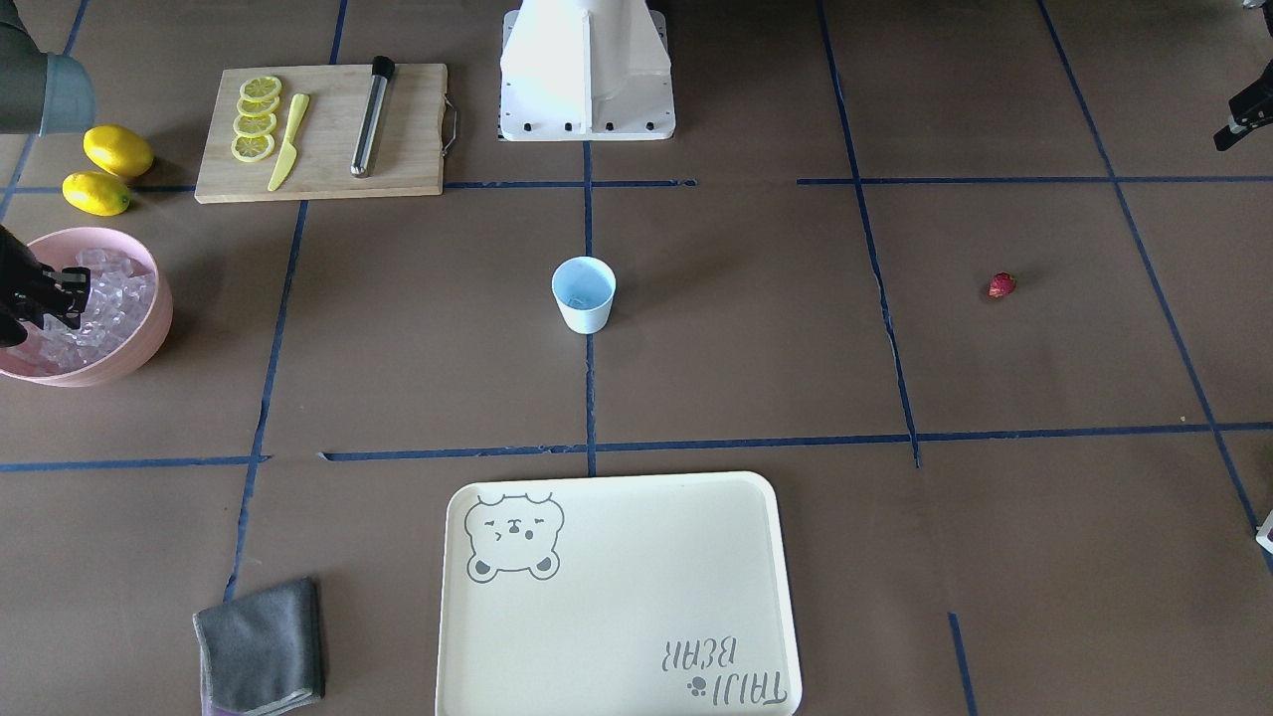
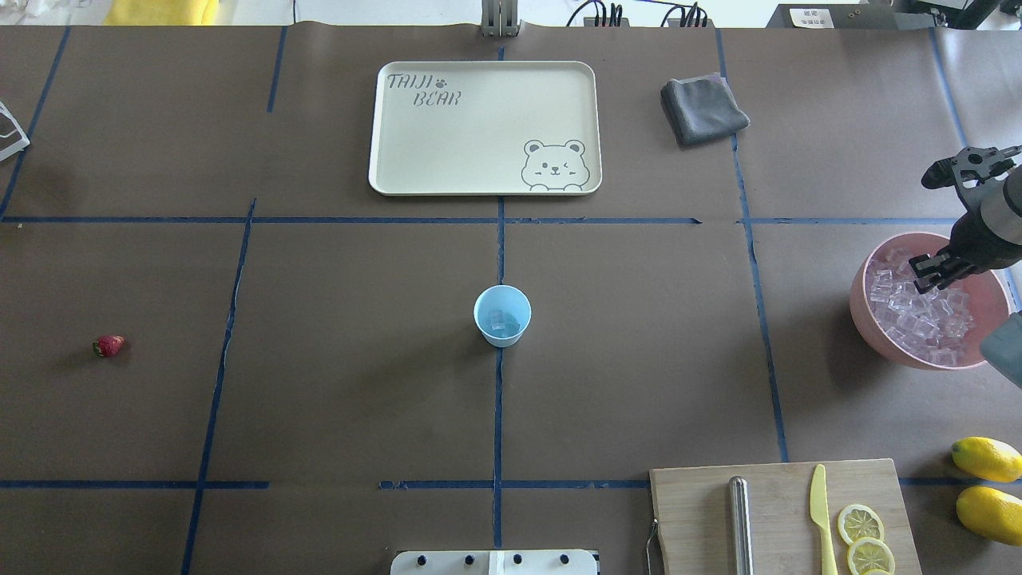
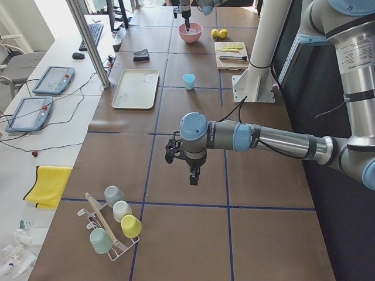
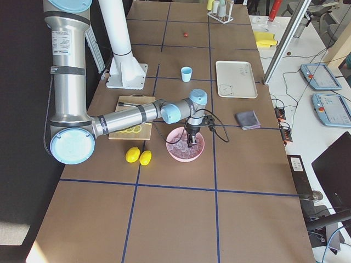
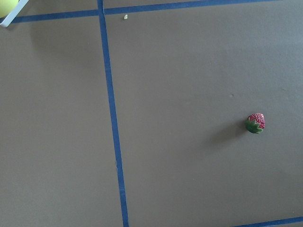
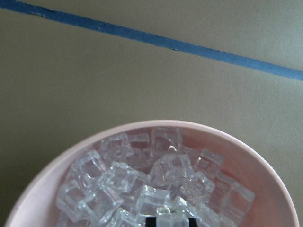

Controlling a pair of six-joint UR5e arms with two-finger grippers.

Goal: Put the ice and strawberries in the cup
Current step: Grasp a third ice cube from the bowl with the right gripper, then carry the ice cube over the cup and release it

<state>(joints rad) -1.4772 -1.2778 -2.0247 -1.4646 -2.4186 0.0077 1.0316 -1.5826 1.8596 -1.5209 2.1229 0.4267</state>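
Next, I drop the ice cube from my right gripper, now down in the pink bowl's pile, onto the clear ice at the bottom of the white-blue cup (image 1: 585, 300).
The white-blue cup (image 2: 502, 315) stands upright at the table's centre with a few clear ice cubes (image 2: 503, 322) inside. The ice pile (image 2: 918, 311) fills the pink bowl (image 2: 870, 319) at the right. My right gripper (image 2: 926, 271) reaches down into that pile; in the right wrist view its tips (image 6: 169, 221) stand close together around one cube. The red strawberry (image 2: 109, 345) lies alone on the table far left and shows in the left wrist view (image 5: 255, 123). My left gripper (image 3: 192, 175) hangs above the table near it; I cannot tell whether it is open or shut.
A wooden board (image 2: 782, 511) holds lemon slices, a yellow knife (image 2: 820, 511) and a metal rod (image 2: 740, 523). Two lemons (image 2: 988, 479) lie beside it. A cream tray (image 2: 479, 152) and a grey cloth (image 2: 703, 108) lie at the far side. A cup rack (image 3: 111, 228) stands past the left arm.
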